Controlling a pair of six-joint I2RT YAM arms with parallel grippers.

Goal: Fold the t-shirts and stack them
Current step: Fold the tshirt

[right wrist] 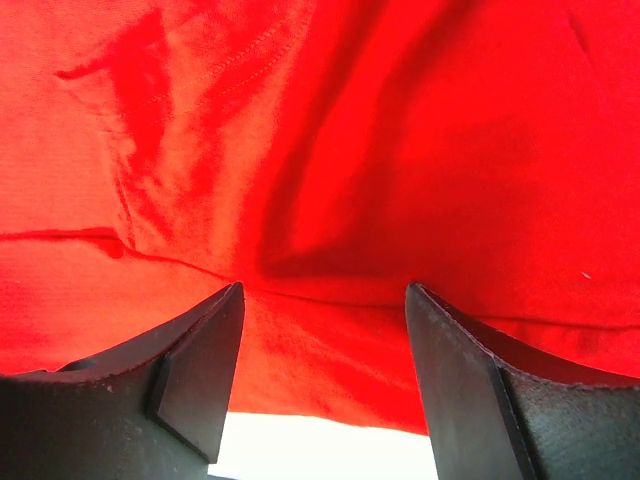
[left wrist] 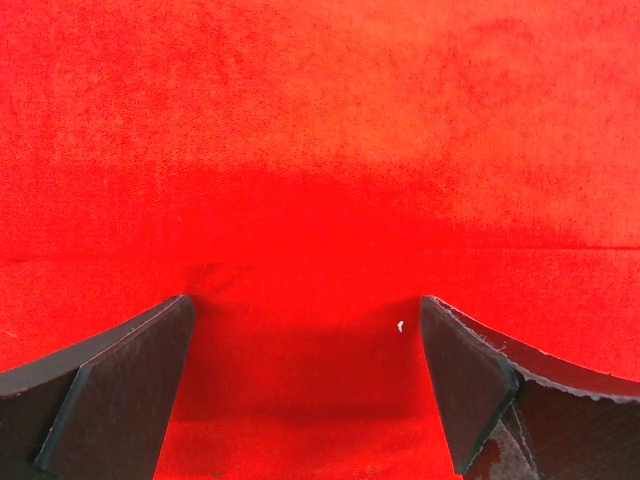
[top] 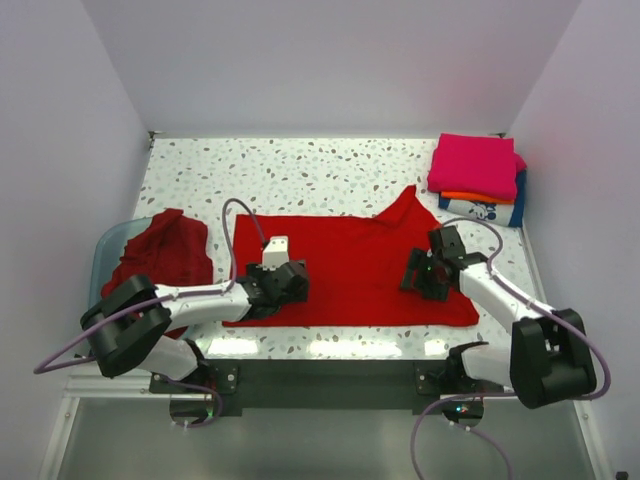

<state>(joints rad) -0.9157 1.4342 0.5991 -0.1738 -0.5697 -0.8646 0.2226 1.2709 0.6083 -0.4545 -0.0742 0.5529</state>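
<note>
Next, I move my right gripper to the bright red t-shirt's far sleeve [top: 410, 201], the pointed one near the folded stack, and close it there.
A bright red t-shirt [top: 350, 265] lies spread flat across the middle of the table. My left gripper [top: 288, 284] rests on its left part, jaws open, red cloth [left wrist: 320, 180] filling the left wrist view. My right gripper [top: 422, 274] is open over the shirt's right part, above a fold and a cloth edge [right wrist: 330, 300]. A darker red shirt [top: 165, 250] lies crumpled in the teal tub [top: 105, 245] at the left. A folded stack [top: 478, 180] with a magenta shirt on top, then orange, then white with blue print, sits at the back right.
The speckled table [top: 300, 170] has white walls on three sides. The front edge [top: 330, 345] runs just below the red shirt. The tub overhangs the table's left side.
</note>
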